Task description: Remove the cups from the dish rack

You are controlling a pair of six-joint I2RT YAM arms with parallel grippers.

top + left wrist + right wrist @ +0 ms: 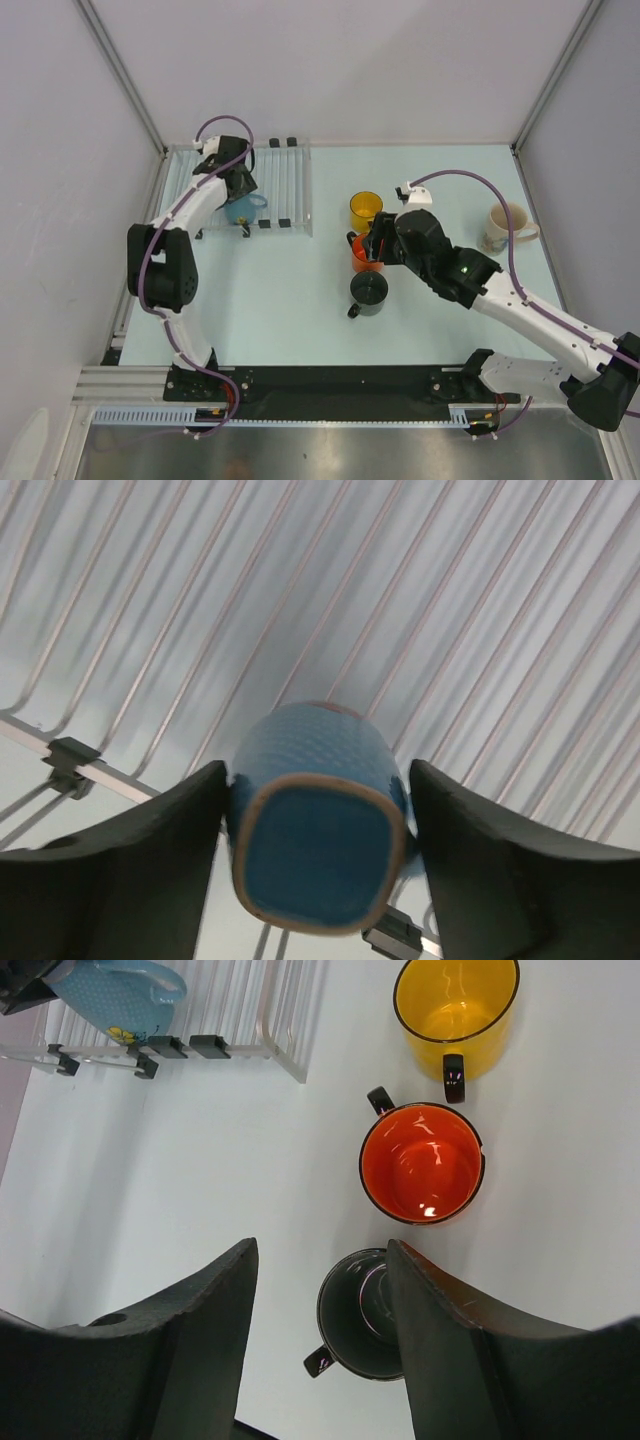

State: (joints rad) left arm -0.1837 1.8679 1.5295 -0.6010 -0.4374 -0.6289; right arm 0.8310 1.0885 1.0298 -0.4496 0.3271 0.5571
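The left gripper has too shallow a pinch on the light blue mug near its base, so it should open, reach deeper and close around the mug's body (315,740) before lifting.
The light blue mug (243,209) lies in the clear dish rack (285,185) at its front middle. My left gripper (243,190) is shut on it; in the left wrist view the fingers press both sides of the mug (315,820) over the rack bars (400,600). My right gripper (372,245) is open and empty above the table. It hovers over the orange mug (422,1163) and the dark grey mug (360,1320), with the yellow mug (456,1005) beyond. All three stand upright on the table. The cream mug (503,227) stands at the far right.
The orange mug (357,252), yellow mug (365,209) and dark grey mug (368,290) cluster at the table's middle. The rack (250,1000) holds only the blue mug (120,990). Metal frame posts and walls bound the table on three sides.
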